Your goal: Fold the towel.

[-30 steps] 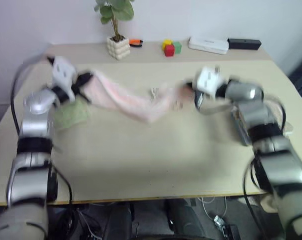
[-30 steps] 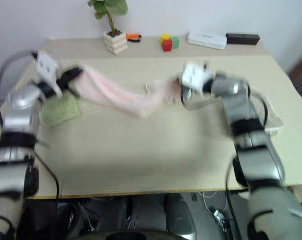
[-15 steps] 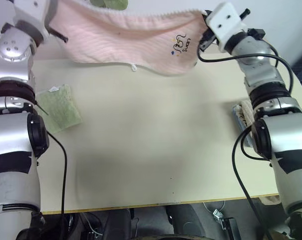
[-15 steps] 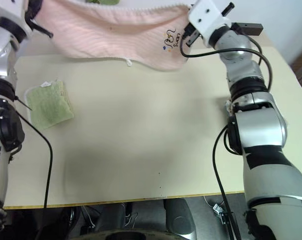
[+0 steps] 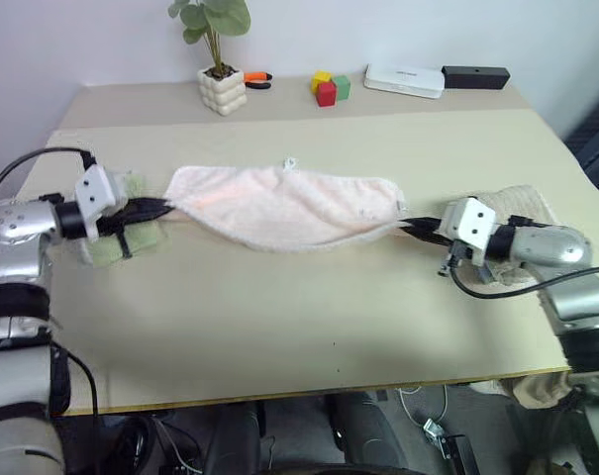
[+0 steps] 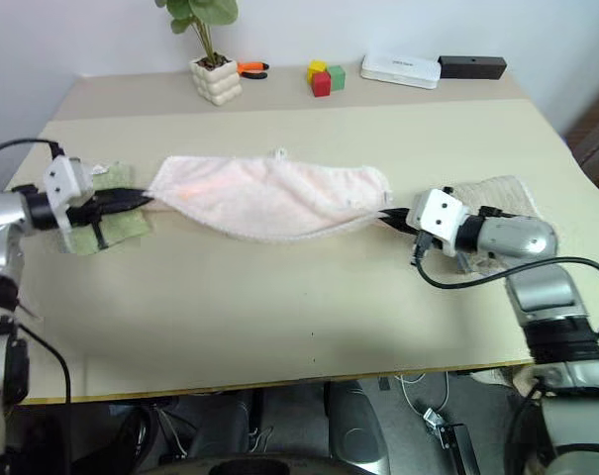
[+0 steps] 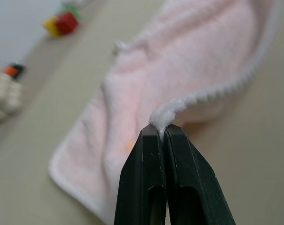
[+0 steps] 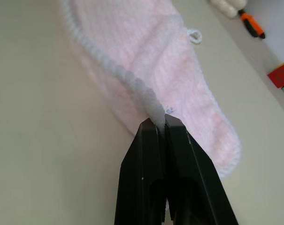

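Note:
My left gripper will let go of the pale pink towel's corner just beside the small green towel [image 5: 187,205], towards the table's middle.
The pale pink towel [image 5: 279,203] lies stretched in a long band across the middle of the table, its near edge sagging toward me. A small white loop tag [image 5: 290,163] sticks out at its far edge. My left gripper [image 5: 160,206] is shut on the towel's left corner, low over the table. My right gripper [image 5: 410,228] is shut on the right corner, also low. In the left wrist view the towel [image 7: 193,70] runs away from the closed black fingertips [image 7: 153,140]. The right wrist view shows the towel's edge [image 8: 132,84] pinched the same way.
A small green towel [image 5: 131,185] lies under my left gripper. A beige ribbed towel [image 5: 522,198] lies beneath my right wrist. Along the table's far edge stand a potted plant [image 5: 223,91], an orange tool [image 5: 256,81], coloured blocks [image 5: 326,89], a white box [image 5: 405,79] and a black box [image 5: 474,75].
Half a second ago both grippers held the towel spread high in the air. Both have since come down and back toward me, and the towel now rests on the table.

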